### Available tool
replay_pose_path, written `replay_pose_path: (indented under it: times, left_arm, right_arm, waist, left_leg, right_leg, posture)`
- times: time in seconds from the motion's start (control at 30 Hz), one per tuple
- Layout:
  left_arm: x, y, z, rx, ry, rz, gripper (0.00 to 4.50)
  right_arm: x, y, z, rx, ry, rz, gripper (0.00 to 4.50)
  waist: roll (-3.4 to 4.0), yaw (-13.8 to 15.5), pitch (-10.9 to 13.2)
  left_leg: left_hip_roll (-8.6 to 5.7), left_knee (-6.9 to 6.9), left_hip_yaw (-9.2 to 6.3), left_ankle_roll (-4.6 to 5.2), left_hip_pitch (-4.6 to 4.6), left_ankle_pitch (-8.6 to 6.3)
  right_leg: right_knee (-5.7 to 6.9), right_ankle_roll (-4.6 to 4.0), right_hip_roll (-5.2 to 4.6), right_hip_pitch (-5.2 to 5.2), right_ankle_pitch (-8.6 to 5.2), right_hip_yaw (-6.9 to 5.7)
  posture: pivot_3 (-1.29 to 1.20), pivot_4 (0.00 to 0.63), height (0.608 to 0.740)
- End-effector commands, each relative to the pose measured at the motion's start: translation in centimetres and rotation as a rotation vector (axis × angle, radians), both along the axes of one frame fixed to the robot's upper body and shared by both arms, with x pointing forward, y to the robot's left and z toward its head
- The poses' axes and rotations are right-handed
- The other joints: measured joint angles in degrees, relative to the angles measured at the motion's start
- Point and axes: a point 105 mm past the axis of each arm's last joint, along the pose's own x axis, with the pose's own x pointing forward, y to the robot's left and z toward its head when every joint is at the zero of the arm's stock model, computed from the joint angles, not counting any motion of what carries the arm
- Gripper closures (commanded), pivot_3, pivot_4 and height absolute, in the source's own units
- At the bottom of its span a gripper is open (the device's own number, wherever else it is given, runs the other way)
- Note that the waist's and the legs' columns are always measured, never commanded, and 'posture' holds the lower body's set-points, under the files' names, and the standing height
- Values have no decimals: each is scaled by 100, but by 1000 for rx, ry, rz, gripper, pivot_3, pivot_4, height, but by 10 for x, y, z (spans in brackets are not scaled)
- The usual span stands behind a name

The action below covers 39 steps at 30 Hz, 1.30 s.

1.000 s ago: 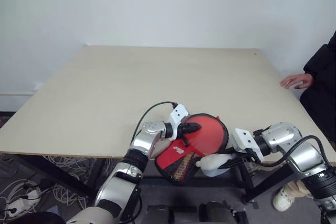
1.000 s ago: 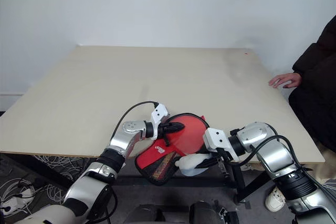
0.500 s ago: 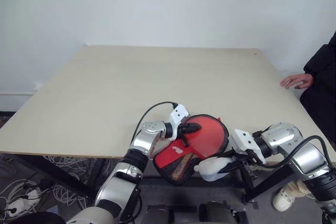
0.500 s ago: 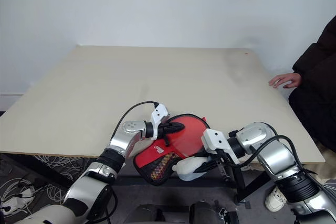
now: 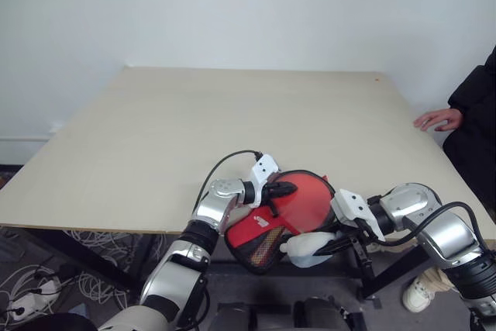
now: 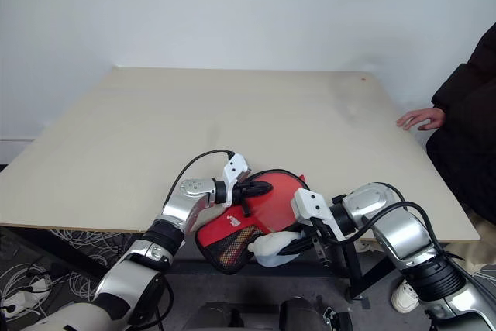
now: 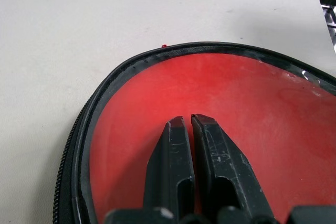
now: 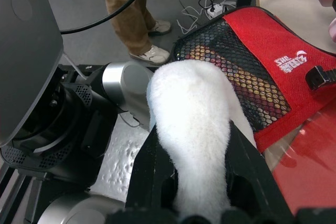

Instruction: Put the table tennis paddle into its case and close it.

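Note:
My right gripper will let go of the white fluffy thing on the case's clear front, over the paddle's red side point(image 5: 313, 194).
The case point(image 5: 266, 232) lies at the table's near edge, its red logo panel and mesh end hanging past the edge. The table tennis paddle point(image 5: 311, 196) is inside, its red face showing through the clear front point(image 7: 226, 93). My left gripper point(image 5: 291, 187) is shut, its tips point(image 7: 188, 121) resting on the clear front over the red face. My right gripper point(image 8: 191, 132) is shut on a white fluffy thing point(image 8: 190, 103), held just right of the mesh end point(image 8: 236, 66), off the table's edge.
The pale wooden table point(image 5: 232, 114) stretches away beyond the case. A person's hand point(image 5: 438, 119) rests on its right edge, with a black sleeve behind it. Cables and a power strip point(image 5: 35, 288) lie on the floor at the left.
My right wrist has turned a little, swinging the white fluffy thing leftward in front of the case, toward its mesh end. The left gripper has kept still, and the case has turned slightly.

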Motion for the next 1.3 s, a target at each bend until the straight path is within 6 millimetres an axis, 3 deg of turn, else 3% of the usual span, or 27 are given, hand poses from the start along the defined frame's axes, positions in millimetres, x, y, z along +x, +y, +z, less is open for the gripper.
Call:
replay_pose_path:
  times: [0.03, 0.3, 0.7, 1.03, 1.17, 1.2, 1.3]
  left_arm:
    - [-13, 1, -27, 63, 87, -18, 4356]
    - [-13, 0, -27, 59, 89, -13, 4356]
    - [-4, 11, -23, 48, 83, 42, 4356]
    - [10, 30, -10, 36, 30, 114, 4356]
    - [21, 49, 5, 16, -18, 185, 4356]
    - [26, 57, 11, 8, -36, 222, 4181]
    - [32, 81, 27, -15, -78, 309, 3626]
  right_arm:
    - [-9, 9, 12, 46, -9, 59, 4055]
    - [-6, 8, 12, 42, -19, 51, 4055]
    - [57, -7, 40, 32, -164, -53, 4055]
    - [96, -18, 51, 11, -234, -130, 1383]
    - [125, -22, 64, 25, -307, -239, 332]
    - [136, -23, 70, 42, -327, -294, 60]
    - [165, -27, 79, 77, -378, -454, 0]
  waist:
    - [0, 0, 0]
    - [0, 1, 0]
    - [0, -8, 0]
    - [2, -30, 1]
    - [2, -98, 1]
    - [3, -126, 2]
    - [3, -190, 3]
  left_leg:
    - [0, 0, 0, 0, 0, 0]
    - [0, 0, 0, 0, 0, 0]
    - [1, 6, 0, 1, 0, 0]
    - [9, 9, 3, 10, 1, 6]
    - [15, 8, 7, 17, -1, 11]
    - [18, 7, 6, 18, -1, 11]
    - [19, 6, 3, 17, -7, 12]
  right_leg:
    - [0, 0, 0, 0, 0, 0]
    - [0, 0, 0, 1, 0, 0]
    - [2, 1, 0, 1, 0, -1]
    - [11, 0, 8, -5, 1, 2]
    - [14, -4, 14, -13, 4, 6]
    - [14, -6, 16, -13, 5, 6]
    - [15, -14, 19, -21, 14, 5]
  posture:
    - [0, 0, 740]
    - [0, 0, 740]
    - [0, 0, 740]
    - [0, 0, 740]
    - [0, 0, 740]
    - [0, 0, 740]
    - [0, 0, 740]
